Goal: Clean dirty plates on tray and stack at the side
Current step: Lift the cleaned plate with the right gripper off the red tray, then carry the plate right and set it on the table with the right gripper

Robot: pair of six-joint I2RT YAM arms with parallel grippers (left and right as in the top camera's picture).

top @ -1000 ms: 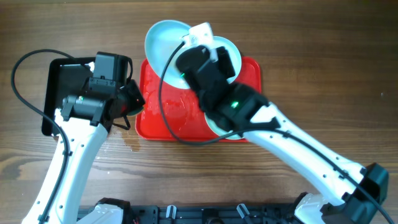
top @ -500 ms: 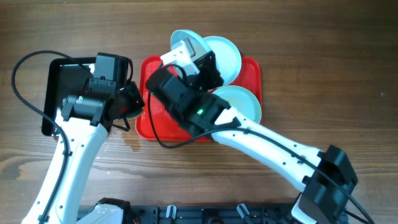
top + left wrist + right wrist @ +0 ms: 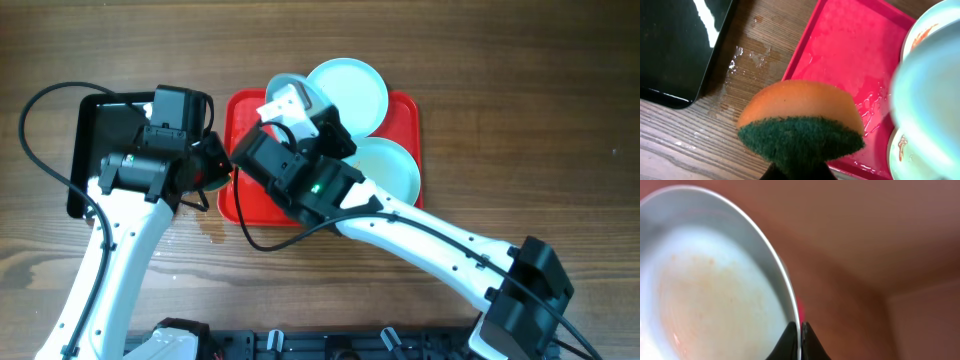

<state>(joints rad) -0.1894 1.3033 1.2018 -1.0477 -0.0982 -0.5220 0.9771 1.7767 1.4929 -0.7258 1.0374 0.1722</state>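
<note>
The third plate will go down from my right gripper on the bare wood (image 3: 518,107) beside the red tray, opposite the black tray.
The red tray (image 3: 400,115) lies mid-table. Two pale mint plates rest on it, one at the far edge (image 3: 352,90) and one at the right (image 3: 392,168). My right gripper (image 3: 292,108) is shut on the rim of the third plate (image 3: 283,86) and holds it tilted above the tray's far left part. The right wrist view shows my fingers (image 3: 800,332) pinching this rim and faint orange smears on the plate (image 3: 715,290). My left gripper (image 3: 212,168), at the tray's left edge, is shut on an orange sponge with a green scrub face (image 3: 800,117). Its fingers (image 3: 797,172) are mostly hidden.
A glossy black tray (image 3: 95,140) lies at the far left. Water drops wet the wood (image 3: 747,55) between it and the red tray (image 3: 850,60). My right arm (image 3: 430,235) crosses the tray's front right. Cables run along the near table edge.
My right arm has swung left and brought the held plate from beyond the tray's far edge to over its far left part, uncovering both resting plates. The left arm has not moved.
</note>
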